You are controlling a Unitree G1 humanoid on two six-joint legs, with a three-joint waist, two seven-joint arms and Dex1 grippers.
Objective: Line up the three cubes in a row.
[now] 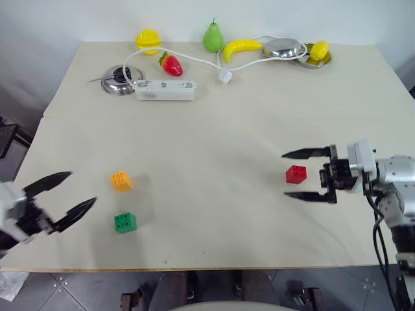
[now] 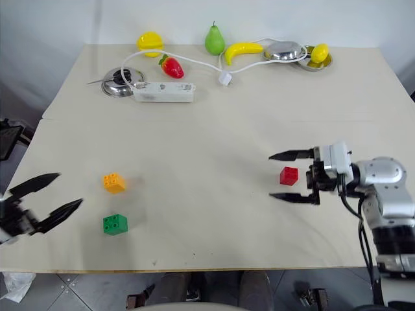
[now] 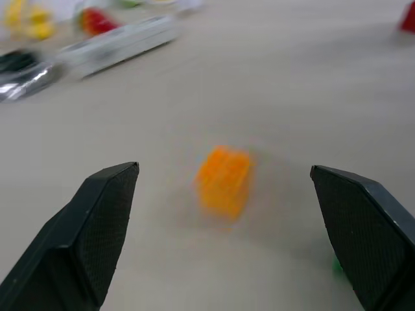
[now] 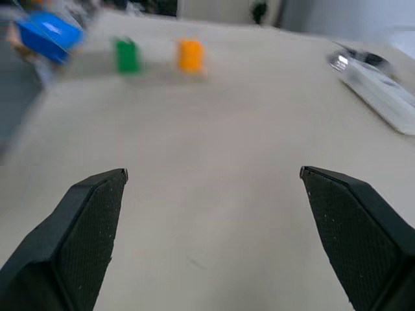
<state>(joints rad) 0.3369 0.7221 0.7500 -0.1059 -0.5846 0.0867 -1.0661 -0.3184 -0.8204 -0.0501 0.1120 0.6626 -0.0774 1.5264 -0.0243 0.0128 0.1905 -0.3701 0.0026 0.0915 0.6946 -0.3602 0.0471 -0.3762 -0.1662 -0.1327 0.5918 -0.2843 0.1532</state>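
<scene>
My left gripper is to close on the sides of the green cube (image 1: 126, 223) (image 3: 340, 267), the one that is closer to the table's front edge than the orange cube.
On the right of the table a red cube (image 1: 296, 173) rests on the surface below my raised right gripper (image 1: 296, 174), which is open and not touching it. An orange cube (image 1: 121, 181) sits on the left side, with a green cube (image 1: 126, 222) just in front of it. My left gripper (image 1: 82, 192) is open at the table's left front edge, a short way left of those two cubes. The orange cube (image 3: 224, 181) lies ahead between the left fingers in the left wrist view. Far ahead in the right wrist view stand the green cube (image 4: 127, 55) and the orange cube (image 4: 190, 54).
Along the back edge lie toy fruits: a yellow one (image 1: 148, 41), a strawberry (image 1: 171, 64), a pear (image 1: 213, 37), a banana (image 1: 240, 48). A white power strip (image 1: 165, 89) with its cable, a round metal dish (image 1: 118, 80) and metal bowls (image 1: 284, 47) stand there too.
</scene>
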